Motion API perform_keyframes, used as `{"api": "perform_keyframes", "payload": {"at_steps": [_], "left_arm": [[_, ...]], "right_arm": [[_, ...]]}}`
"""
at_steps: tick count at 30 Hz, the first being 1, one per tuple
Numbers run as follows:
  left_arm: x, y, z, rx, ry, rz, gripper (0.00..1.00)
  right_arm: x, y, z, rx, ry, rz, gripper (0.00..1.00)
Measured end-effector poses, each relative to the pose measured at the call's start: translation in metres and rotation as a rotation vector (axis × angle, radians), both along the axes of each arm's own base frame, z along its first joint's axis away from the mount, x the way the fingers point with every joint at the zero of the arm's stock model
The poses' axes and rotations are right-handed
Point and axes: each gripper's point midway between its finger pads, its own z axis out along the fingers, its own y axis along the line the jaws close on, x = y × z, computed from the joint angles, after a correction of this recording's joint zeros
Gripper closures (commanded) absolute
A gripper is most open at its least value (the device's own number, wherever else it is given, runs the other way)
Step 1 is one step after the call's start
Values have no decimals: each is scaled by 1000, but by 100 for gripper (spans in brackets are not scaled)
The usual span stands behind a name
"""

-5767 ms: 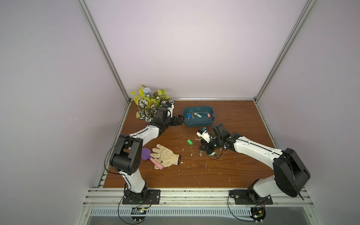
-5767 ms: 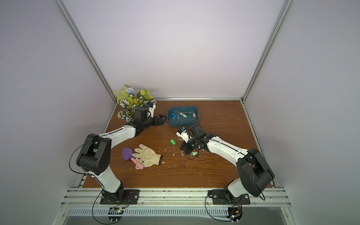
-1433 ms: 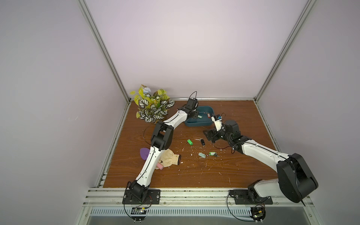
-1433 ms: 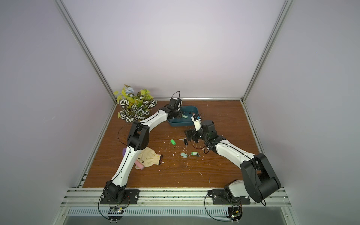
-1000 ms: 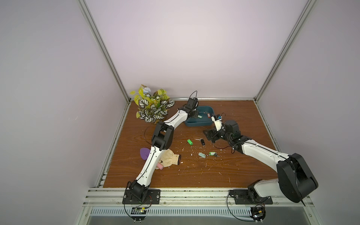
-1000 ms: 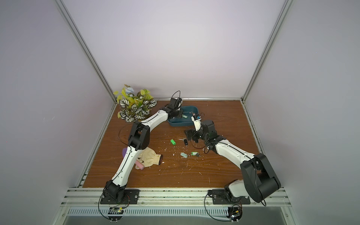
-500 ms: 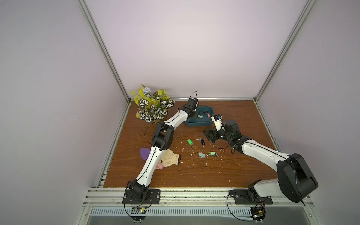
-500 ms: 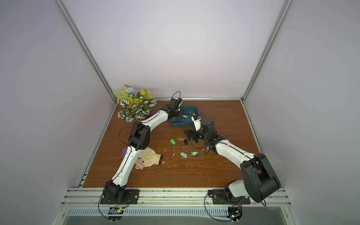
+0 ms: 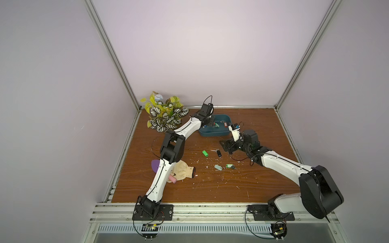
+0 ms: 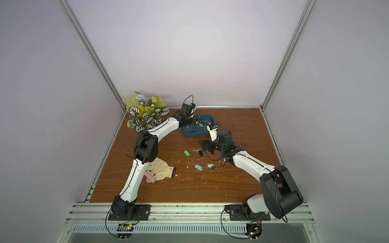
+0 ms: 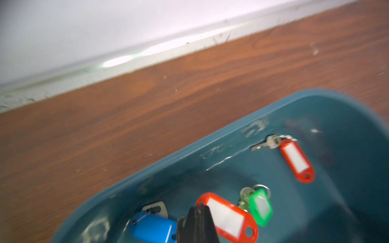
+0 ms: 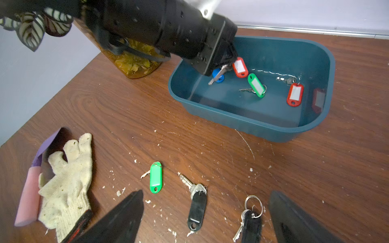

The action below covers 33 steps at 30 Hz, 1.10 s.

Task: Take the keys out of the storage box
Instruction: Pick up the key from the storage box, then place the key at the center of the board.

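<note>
Next, my left gripper releases the red key tag on the wood [image 9: 209, 165] next to the pale teal tag, toward the cream glove.
The dark teal storage box [image 9: 212, 134] [image 10: 193, 133] sits at the back of the table. My left gripper [image 9: 210, 124] [image 12: 228, 60] reaches inside it, shut on the end of a red key tag [image 11: 229, 218] [image 12: 240, 67]. A blue-tagged key [image 11: 151, 229], a green-tagged one [image 12: 255, 85] and another red-tagged one [image 12: 294, 94] also lie in the box. On the table are keys with a green tag [image 9: 205, 153], a black tag [image 12: 196, 208], a pale teal tag [image 9: 218, 167] and another green tag [image 9: 229, 166]. My right gripper [image 9: 226, 145] [image 12: 207, 218] hovers open over the black-tagged keys.
A leafy potted plant [image 9: 166, 117] stands at the back left, close to my left arm. A cream glove [image 9: 185, 171], a pink stick [image 9: 173, 179] and a purple piece [image 9: 155, 165] lie at the left front. White flecks are scattered over the wood.
My left gripper has closed inside the box during the last second. Only my left arm has visibly shifted over the last few seconds.
</note>
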Motion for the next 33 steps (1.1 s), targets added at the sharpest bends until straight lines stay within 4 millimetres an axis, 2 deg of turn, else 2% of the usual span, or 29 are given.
{"api": "perform_keyframes", "payload": {"at_steps": [6,10,13,17,20,23,26,29,33], "left_arm": [[-8,0,51,-63,-64,-10,100],[-24,6,67,-81,-70,-15,100],[-43,15,74,-84,-61,-13,100],[-91,28,84,-90,-55,-13,100],[-145,25,86,-96,-45,-45,100],[-202,13,72,-104,-18,-103,100],[-255,13,37,-88,51,-142,100],[-289,29,-3,-59,132,-130,100],[-314,47,-43,-40,212,-99,100]], "right_arm": [[2,-2,0,-6,-4,-13,0],[4,-7,1,-18,-11,-42,0],[6,-13,4,-27,-19,-77,1],[10,-25,18,-25,-53,-139,1],[14,-36,23,-21,-66,-195,0],[19,-46,25,-20,-67,-244,0],[22,-52,25,-20,-66,-276,1],[22,-52,23,-16,-59,-284,1],[22,-52,14,-21,-31,-289,1]]}}
